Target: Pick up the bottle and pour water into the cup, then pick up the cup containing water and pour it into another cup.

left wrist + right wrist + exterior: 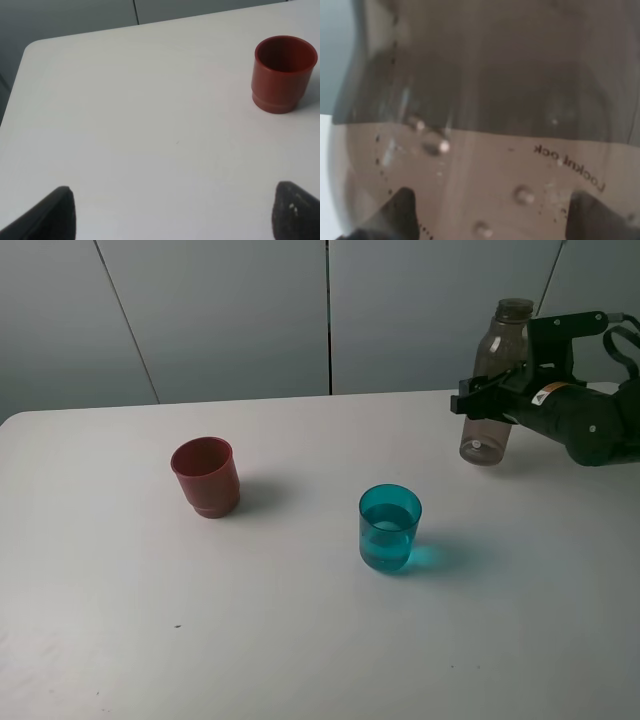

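The robot's right gripper will set the bottle down on the white table (467, 479) between the teal cup and the grey wall.
The smoky grey-brown bottle (497, 345) is at the back right, roughly upright with a slight tilt and no cap. My right gripper (492, 392) is shut around its middle. The right wrist view is filled by the bottle (485, 100) between the gripper (495, 215) fingertips, with droplets on its wall. The teal cup (390, 528) stands at the table's middle with water in it. The red cup (206, 476) stands to its left, and it also shows in the left wrist view (284, 73), looking empty. My left gripper (175, 212) is open over bare table, well short of the red cup.
The white table (300, 640) has a rounded far-left corner (35, 47). A grey panelled wall (230, 310) stands behind it. The right arm (590, 420) reaches in from the right edge.
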Controlling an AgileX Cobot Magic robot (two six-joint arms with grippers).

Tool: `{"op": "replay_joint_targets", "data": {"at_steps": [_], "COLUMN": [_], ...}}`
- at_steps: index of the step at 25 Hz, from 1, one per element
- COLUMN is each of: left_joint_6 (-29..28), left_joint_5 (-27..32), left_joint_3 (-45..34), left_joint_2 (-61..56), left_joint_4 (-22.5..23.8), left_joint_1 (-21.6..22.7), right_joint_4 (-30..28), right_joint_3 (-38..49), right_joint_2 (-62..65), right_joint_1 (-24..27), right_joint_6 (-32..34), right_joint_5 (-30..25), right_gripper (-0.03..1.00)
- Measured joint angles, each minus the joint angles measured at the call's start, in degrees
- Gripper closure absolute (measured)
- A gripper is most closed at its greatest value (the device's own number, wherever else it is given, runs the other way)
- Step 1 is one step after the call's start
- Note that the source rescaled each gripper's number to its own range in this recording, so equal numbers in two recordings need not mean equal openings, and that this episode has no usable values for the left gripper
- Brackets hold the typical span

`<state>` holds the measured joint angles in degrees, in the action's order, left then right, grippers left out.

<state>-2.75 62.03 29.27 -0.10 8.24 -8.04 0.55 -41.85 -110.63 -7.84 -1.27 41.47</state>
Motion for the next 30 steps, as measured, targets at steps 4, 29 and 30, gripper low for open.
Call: {"op": "replay_joint_targets", "data": {"at_steps": [4, 29, 30], "left_joint_6": [0.0, 0.1, 0.1], "left_joint_5": [0.0, 0.0, 0.0], "left_joint_3": [0.0, 0.0, 0.0], "left_joint_2": [0.0, 0.0, 0.0], "left_joint_4": [0.0, 0.0, 0.0], "left_joint_1": [0.0, 0.0, 0.0], "right_joint_4": [-0.9, -9.1, -9.1], "right_joint_3": [0.0, 1.3, 1.3], "right_joint_2": [0.0, -0.2, -0.3], "right_joint_1": [0.0, 0.0, 0.0], "right_joint_6": [2.1, 4.8, 4.8], "right_joint_5": [-0.5, -1.8, -1.8], "right_gripper": [0.95, 0.95, 0.95]}}
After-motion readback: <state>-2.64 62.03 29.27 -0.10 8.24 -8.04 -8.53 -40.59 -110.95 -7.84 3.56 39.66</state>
